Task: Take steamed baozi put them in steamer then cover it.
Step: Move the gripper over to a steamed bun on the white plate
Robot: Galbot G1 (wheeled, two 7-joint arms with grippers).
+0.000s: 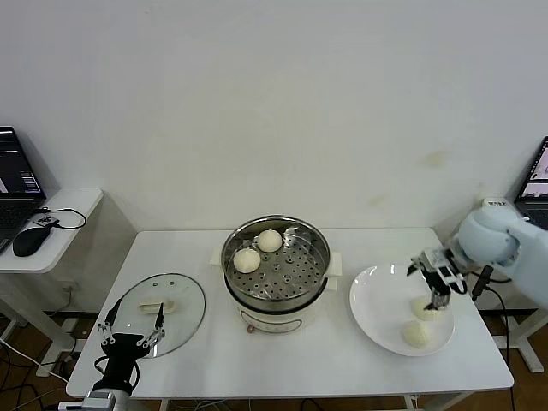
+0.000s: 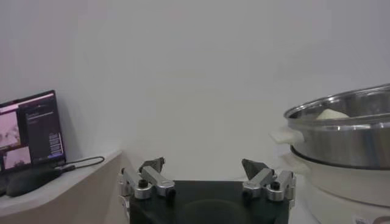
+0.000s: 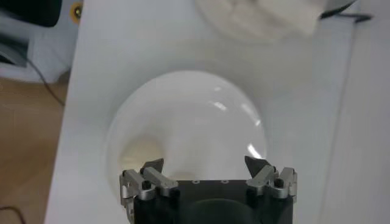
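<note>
My right gripper needs to next close around the middle of the near baozi (image 1: 416,334) (image 3: 143,153) on the white plate, the one nearer the front edge of the table.
The steel steamer (image 1: 276,267) stands mid-table on its cream base, uncovered, with two baozi (image 1: 247,260) (image 1: 270,241) on its perforated tray. Two more baozi (image 1: 417,333) (image 1: 424,311) lie on the white plate (image 1: 377,300) at the right. My right gripper (image 1: 437,289) hangs open just over the far plate baozi, holding nothing. In the right wrist view the open gripper (image 3: 206,164) is over the plate (image 3: 189,115), with one baozi (image 3: 139,152) beside a finger. My left gripper (image 1: 133,336) is open and empty at the front left. The left wrist view shows the left gripper (image 2: 204,165) and the steamer (image 2: 341,131).
The glass lid (image 1: 160,301) lies flat on the table left of the steamer, just beyond my left gripper. A side table at far left holds a laptop (image 1: 15,175) and a mouse (image 1: 30,241). Another laptop (image 1: 538,175) is at the far right.
</note>
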